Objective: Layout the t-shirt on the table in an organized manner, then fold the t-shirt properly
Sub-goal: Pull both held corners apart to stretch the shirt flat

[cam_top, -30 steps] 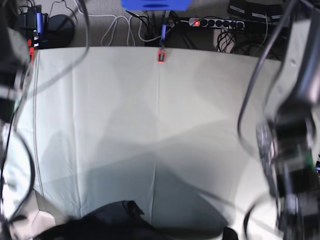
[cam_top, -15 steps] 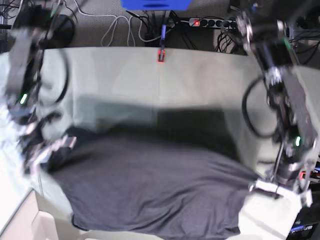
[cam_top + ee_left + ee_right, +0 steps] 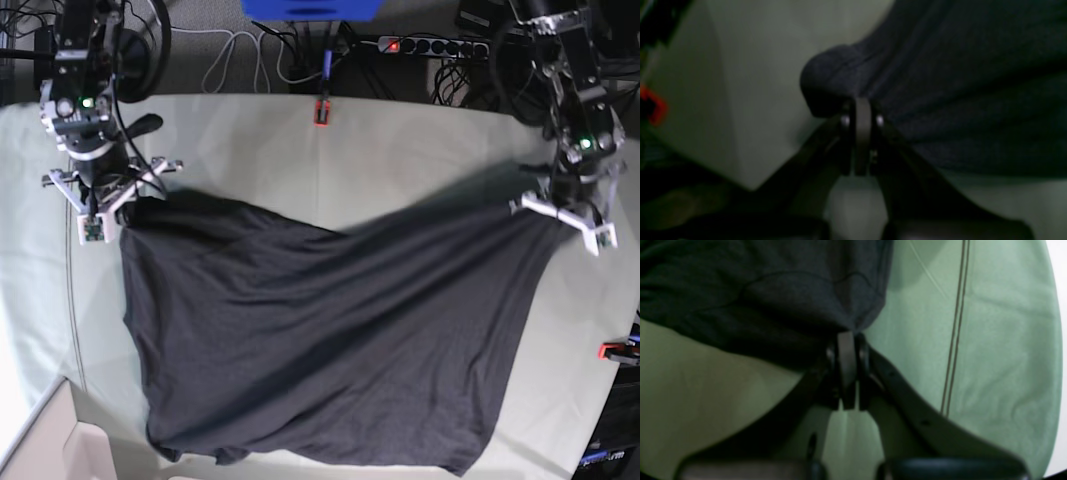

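Observation:
My left gripper needs to lay the corner of the t-shirt down on the table [image 3: 552,186], in the spot between the power strip and the side red clamp.
The dark charcoal t-shirt [image 3: 320,340] is stretched across the pale grey-green table [image 3: 400,150], from the grippers at the back to the front edge. No print shows on it. My right gripper [image 3: 108,200], at the left of the base view, is shut on a shirt corner; the right wrist view shows the gripper [image 3: 846,336] pinching the shirt's fabric [image 3: 773,296]. My left gripper [image 3: 562,212], at the right of the base view, is shut on the other corner; the left wrist view shows the gripper [image 3: 862,106] pinching the shirt [image 3: 973,83].
A red clamp [image 3: 322,112] sits at the table's back edge and another [image 3: 612,351] at its right edge. A power strip [image 3: 430,46] and cables lie on the floor behind. A seam line [image 3: 955,340] runs along the cloth near my right gripper.
The shirt was bunched at the front edge a second ago. Both grippers have carried it down and toward the back of the table, and it now lies spread between them.

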You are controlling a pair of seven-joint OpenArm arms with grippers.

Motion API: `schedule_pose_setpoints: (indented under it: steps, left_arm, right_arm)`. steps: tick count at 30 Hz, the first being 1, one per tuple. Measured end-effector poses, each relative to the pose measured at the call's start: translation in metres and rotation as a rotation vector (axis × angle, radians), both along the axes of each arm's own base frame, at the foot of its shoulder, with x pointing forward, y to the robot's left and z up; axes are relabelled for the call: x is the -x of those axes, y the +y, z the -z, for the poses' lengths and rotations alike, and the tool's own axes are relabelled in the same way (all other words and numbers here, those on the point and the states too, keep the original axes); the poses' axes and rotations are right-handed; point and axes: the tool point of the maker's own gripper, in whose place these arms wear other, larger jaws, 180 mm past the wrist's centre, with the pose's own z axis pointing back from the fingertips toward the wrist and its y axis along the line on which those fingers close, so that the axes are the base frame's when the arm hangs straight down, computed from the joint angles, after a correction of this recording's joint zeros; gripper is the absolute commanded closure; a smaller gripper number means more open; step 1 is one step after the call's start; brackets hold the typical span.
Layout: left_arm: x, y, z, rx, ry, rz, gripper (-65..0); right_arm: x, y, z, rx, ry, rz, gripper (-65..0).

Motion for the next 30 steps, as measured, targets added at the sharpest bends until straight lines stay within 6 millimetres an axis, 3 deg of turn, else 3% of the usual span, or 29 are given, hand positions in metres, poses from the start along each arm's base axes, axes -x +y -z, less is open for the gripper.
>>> schedule_pose_setpoints:
  steps: [6,12,17,20,22,24,30]
  left_arm:
    - [0.006,0.017,0.006,0.009,0.008,-0.059,-0.1]
    - [0.016,0.052,-0.01,-0.016,-0.03,-0.161,-0.1]
    - [0.01,0.065,-0.031,-0.048,-0.084,-0.188,-0.1]
    - [0.011,0.064,-0.029,-0.042,-0.078,-0.188,-0.1]
    - [0.011,0.064,-0.028,-0.039,-0.076,-0.189,-0.1]
    - [0.012,0.064,-0.017,-0.025,-0.063,-0.196,-0.1]
    - [0.036,0.039,0.053,0.072,0.126,-0.172,-0.1]
  right_arm:
    - [0.012,0.018,-0.028,0.015,-0.044,-0.14,0.0]
    - [0.022,-0.014,-0.027,0.058,-0.018,-0.081,0.0]
    - [0.028,-0.004,-0.024,0.057,0.018,-0.214,0.0]
    - [0.024,-0.001,-0.025,0.054,0.006,-0.228,0.0]
    - [0.026,0.0,-0.016,0.03,0.025,-0.217,0.0]
    - [0.029,0.001,-0.002,0.007,0.061,-0.204,0.0]
    - [0.025,0.002,0.025,-0.052,0.107,-0.188,0.0]
